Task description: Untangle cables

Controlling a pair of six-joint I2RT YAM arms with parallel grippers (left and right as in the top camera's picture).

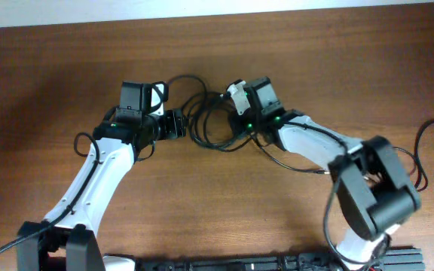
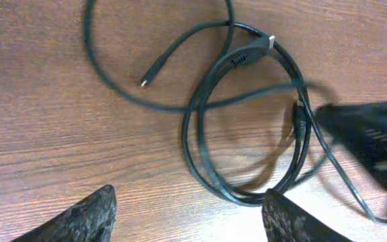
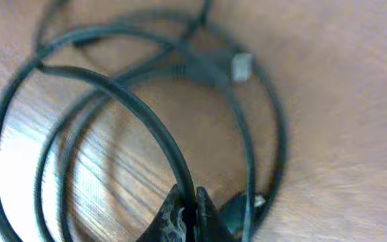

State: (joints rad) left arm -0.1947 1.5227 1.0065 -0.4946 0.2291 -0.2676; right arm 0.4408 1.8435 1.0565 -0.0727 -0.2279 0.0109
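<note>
My right gripper is to set the black cable, now lifted slightly above the table, down. Next, I will put it on the wood [image 1: 398, 178] at the far right of the table, next to the black edge loop.
Thin black cables [image 1: 211, 124] lie in overlapping loops on the wooden table between my two grippers. In the left wrist view the coil [image 2: 247, 121] has a metallic plug [image 2: 269, 42] at its top and a small plug end [image 2: 144, 82] on a separate strand. My left gripper [image 2: 190, 215] is open, its fingers just short of the coil's near edge, holding nothing. My right gripper [image 3: 188, 208] is shut on one black cable strand [image 3: 140, 114], lifted slightly above the table. A pale plug [image 3: 242, 65] shows behind it. In the overhead view the right gripper [image 1: 236, 113] sits at the coil's right side.
Thicker black arm wires [image 1: 428, 143] loop at the right edge. The arm bases [image 1: 81, 248] stand at the near table edge. A pale wall strip [image 1: 202, 9] runs behind the table's far edge.
</note>
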